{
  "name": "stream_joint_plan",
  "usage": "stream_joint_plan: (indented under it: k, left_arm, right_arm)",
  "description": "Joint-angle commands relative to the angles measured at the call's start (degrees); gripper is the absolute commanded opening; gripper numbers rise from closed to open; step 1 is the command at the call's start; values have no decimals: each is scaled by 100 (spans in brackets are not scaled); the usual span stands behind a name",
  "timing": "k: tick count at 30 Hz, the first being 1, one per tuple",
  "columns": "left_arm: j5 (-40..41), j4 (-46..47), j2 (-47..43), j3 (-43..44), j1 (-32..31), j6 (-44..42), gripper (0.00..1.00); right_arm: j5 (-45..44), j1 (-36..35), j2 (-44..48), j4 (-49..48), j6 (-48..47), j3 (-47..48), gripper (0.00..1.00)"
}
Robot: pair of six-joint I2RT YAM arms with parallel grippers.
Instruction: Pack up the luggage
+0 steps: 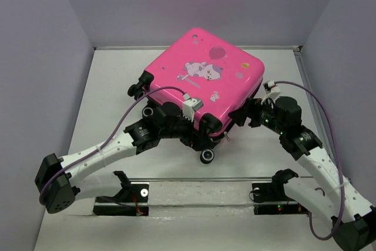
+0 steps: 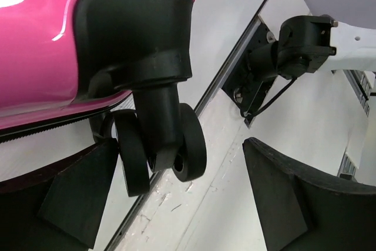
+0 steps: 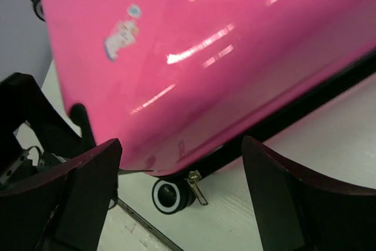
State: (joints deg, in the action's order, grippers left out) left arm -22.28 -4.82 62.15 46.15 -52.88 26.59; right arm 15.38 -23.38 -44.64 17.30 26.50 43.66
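Next, my right gripper comes lower, pinches the zipper pull's loose end [image 3: 201, 197] and draws it around, because the zipper pull sits short of the suitcase's near corner.
The luggage [image 1: 202, 83], a hot-pink hard-shell suitcase with a cartoon animal print, lies closed and flat in the middle of the table, one corner toward the arms. My left gripper [image 1: 197, 138] is open at its near corner. In the left wrist view [image 2: 180, 145] a black caster wheel [image 2: 191, 145] hangs between the jaws, close to the left finger [image 2: 76, 198]. My right gripper [image 1: 244, 116] is open at the suitcase's right edge. In the right wrist view [image 3: 182, 140] the pink shell [image 3: 205, 45], a metal zipper pull [image 3: 197, 186] and a white-ringed wheel [image 3: 167, 195] show between the jaws.
Grey walls enclose the white table [image 1: 111, 92] on three sides. A metal rail [image 1: 194, 187] and both arm bases run along the near edge. The right arm's mount [image 2: 294, 45] shows in the left wrist view. Another wheel pair [image 1: 140, 89] sticks out at the suitcase's left corner.
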Motion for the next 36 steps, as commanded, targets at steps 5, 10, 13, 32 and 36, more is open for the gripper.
stream_joint_plan:
  k: [5, 10, 13, 32, 36]
  left_arm:
    - [189, 385, 596, 272, -301, 13, 94]
    - [312, 447, 702, 254, -301, 83, 67]
    - [269, 736, 702, 333, -301, 188, 24]
    - [-285, 1844, 421, 1019, -161, 1129, 6]
    - [-197, 1984, 421, 712, -126, 1208, 6]
  right_arm:
    - [-439, -562, 614, 98, 531, -1061, 80]
    - [-194, -624, 685, -86, 646, -1413, 62]
    - [-44, -782, 545, -271, 663, -1561, 61]
    - [220, -897, -133, -1299, 294, -1702, 57]
    - [115, -897, 192, -1396, 408, -2027, 47]
